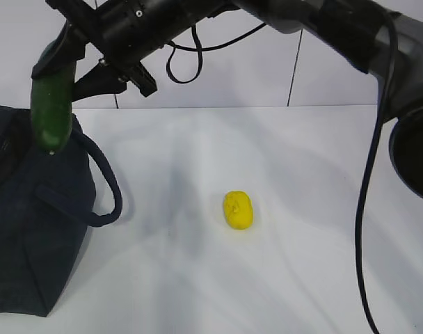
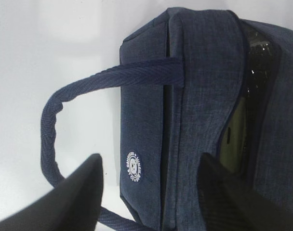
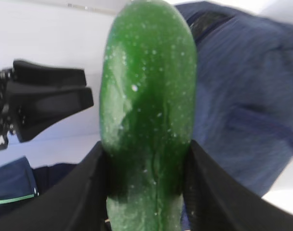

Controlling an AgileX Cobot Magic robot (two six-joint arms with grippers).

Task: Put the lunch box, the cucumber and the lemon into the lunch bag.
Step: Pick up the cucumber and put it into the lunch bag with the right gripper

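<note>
My right gripper needs to let the cucumber go down inside the navy lunch bag [image 1: 39,197], next to the lunch box.
My right gripper [image 1: 56,59] reaches across to the far left and is shut on the dark green cucumber [image 1: 51,111]. It holds the cucumber upright, lower tip just above the navy lunch bag [image 1: 37,229]. The right wrist view shows the cucumber [image 3: 146,86] clamped between both jaws [image 3: 146,187]. The yellow lemon [image 1: 238,210] lies on the white table, mid-view. My left gripper [image 2: 149,192] is open, its jaws wide apart on either side of the bag's side wall [image 2: 199,96]. Inside the bag's opening a pale sage-green surface [image 2: 234,134] shows, apparently the lunch box lid.
One bag handle [image 1: 110,181] loops out to the right over the table; another handle [image 2: 52,130] loops out in the left wrist view. The bag's white round logo [image 2: 133,167] faces the camera. A black cable [image 1: 368,209] hangs at the right. The left gripper's black body [image 3: 40,101] shows beside the cucumber.
</note>
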